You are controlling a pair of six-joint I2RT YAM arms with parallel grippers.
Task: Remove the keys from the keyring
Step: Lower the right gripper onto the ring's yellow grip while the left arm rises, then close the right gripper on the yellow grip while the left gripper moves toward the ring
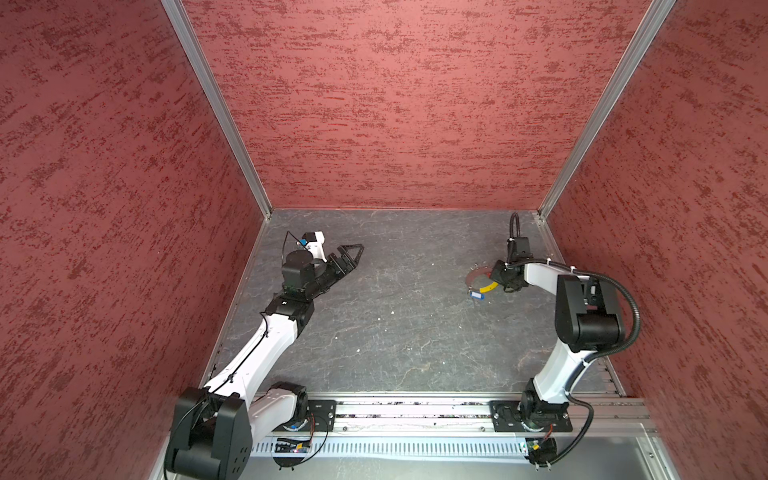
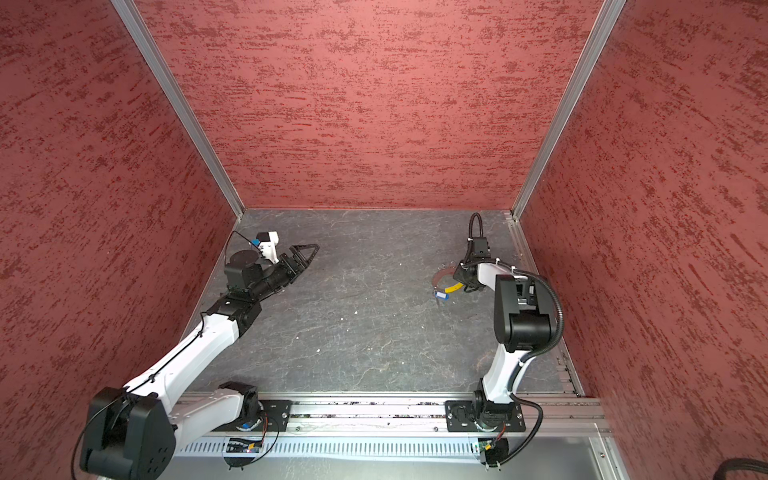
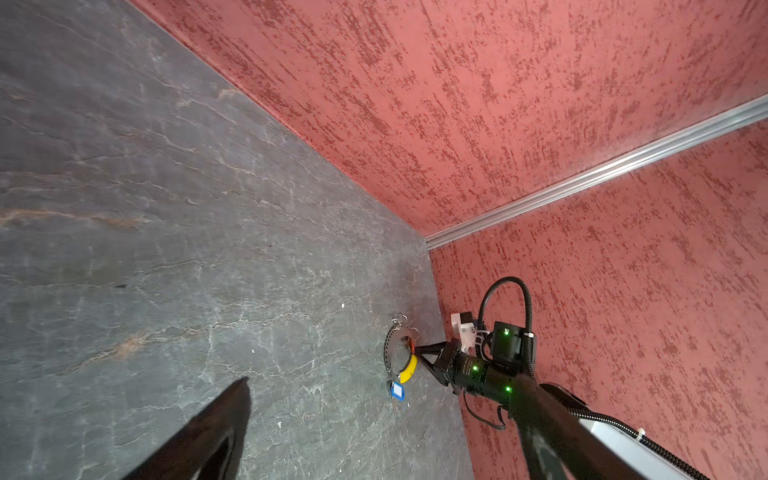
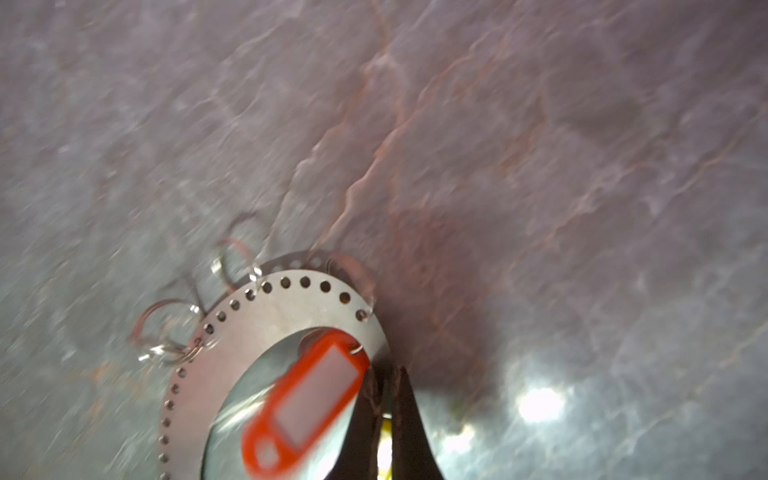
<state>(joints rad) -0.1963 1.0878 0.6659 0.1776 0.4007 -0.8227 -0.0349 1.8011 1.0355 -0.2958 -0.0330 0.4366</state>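
Note:
Next, I release the keyring from my right gripper on the bare table a short way (image 1: 449, 289) toward my left gripper.
The keyring (image 4: 270, 320) is a flat silvery perforated band with a yellow segment (image 1: 487, 286), at the far right of the table in both top views (image 2: 438, 276). My right gripper (image 4: 384, 386) is shut on it where the yellow part meets the metal. The red-tagged key (image 4: 307, 403) hangs from the band inside the loop. The blue-tagged key (image 1: 476, 295) lies on the table just by the yellow end (image 3: 397, 390); I cannot tell whether it is hooked on. My left gripper (image 1: 353, 259) stands open and empty at the far left, well away from the ring.
Several small split rings (image 4: 162, 328) hang from the band's outer edge. The grey stone-look table (image 1: 407, 316) is boxed in by red walls; the right wall (image 1: 665, 249) stands close behind the right arm. A metal rail (image 1: 415, 411) runs along the front.

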